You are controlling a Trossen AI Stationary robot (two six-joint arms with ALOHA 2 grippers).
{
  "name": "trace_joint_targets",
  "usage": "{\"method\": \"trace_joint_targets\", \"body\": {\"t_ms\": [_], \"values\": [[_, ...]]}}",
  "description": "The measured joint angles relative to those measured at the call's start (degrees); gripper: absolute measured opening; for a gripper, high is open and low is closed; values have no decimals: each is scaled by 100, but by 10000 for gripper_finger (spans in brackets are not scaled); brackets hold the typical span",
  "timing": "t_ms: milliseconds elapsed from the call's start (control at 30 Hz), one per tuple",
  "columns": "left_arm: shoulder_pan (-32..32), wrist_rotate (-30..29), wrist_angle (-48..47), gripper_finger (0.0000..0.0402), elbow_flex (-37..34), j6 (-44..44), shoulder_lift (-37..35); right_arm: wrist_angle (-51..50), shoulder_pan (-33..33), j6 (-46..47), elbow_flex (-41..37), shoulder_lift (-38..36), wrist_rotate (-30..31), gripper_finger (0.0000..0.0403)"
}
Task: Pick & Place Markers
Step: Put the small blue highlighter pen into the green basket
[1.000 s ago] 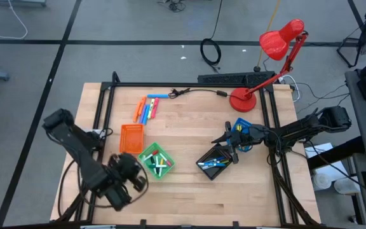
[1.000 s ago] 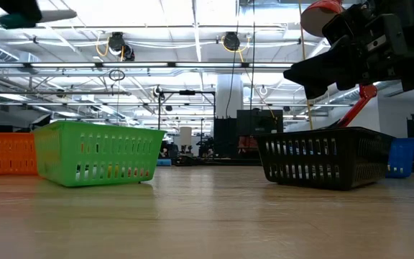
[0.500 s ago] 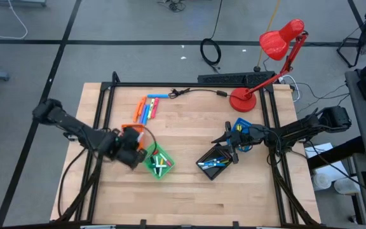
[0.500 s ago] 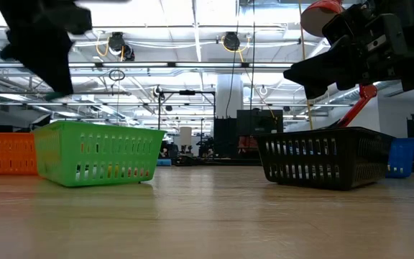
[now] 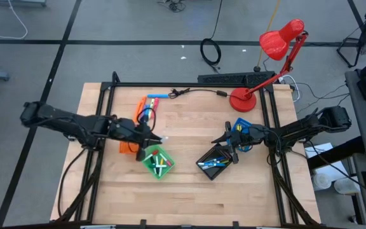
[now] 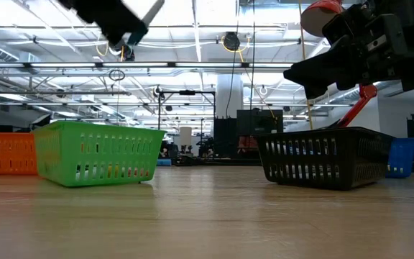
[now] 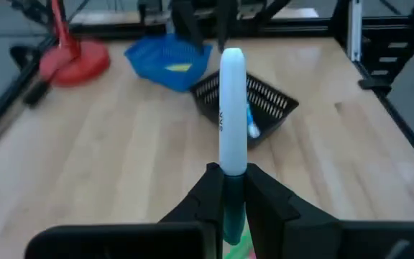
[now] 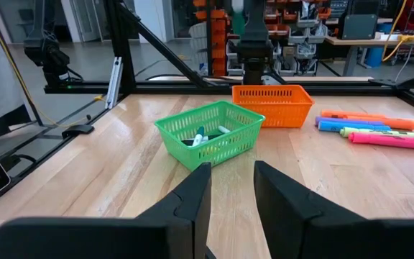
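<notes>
The white marker, now high beside the orange tray, will be released by my left gripper in the green tray (image 5: 158,165), where it will be among the other markers that are lying there.
My left gripper (image 5: 148,137) hovers high between the orange tray (image 5: 127,132) and the far corner of the green tray (image 5: 157,161). It is shut on a white marker with a teal end (image 7: 232,108), whose white tip (image 5: 162,138) points to the table's right. In the low view this gripper (image 6: 124,21) sits near the top of the picture. Several markers lie in the green tray (image 8: 210,133). More orange, blue, pink and yellow-green markers (image 5: 147,108) lie flat on the table beyond the orange tray. My right gripper (image 5: 229,144) is open and waits above the black tray (image 5: 213,163). My left gripper pinches the marker between its two fingers (image 7: 208,188) at the teal end (image 7: 233,205). The fingers come from the table's left and lie across the marker. The marker is lifted clear, and its white part (image 7: 232,93) slants up from the fingertips toward the right.
The black tray (image 7: 250,108) holds blue pens. A blue tray (image 5: 241,126) sits behind it with something yellow inside. A red desk lamp (image 5: 259,63) and a black cable (image 5: 199,92) stand along the far edge. Bare wood stretches along the near edge.
My left arm has swung from the table's near-left corner toward the far edge and the right, stretching out until its gripper is between the orange and green trays. It has carried the marker with it and stayed shut on it.
</notes>
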Motion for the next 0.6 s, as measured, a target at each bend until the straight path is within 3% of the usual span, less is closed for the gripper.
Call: {"method": "trace_joint_targets", "body": {"t_ms": [300, 600], "values": [[-225, -198, -2826, 37, 1157, 146, 1275, -1, -2, 0, 0, 1, -1, 93], [-415, 262, -3133, 37, 1117, -276, 2420, -11, 0, 0, 0, 2, -2, 93]]}}
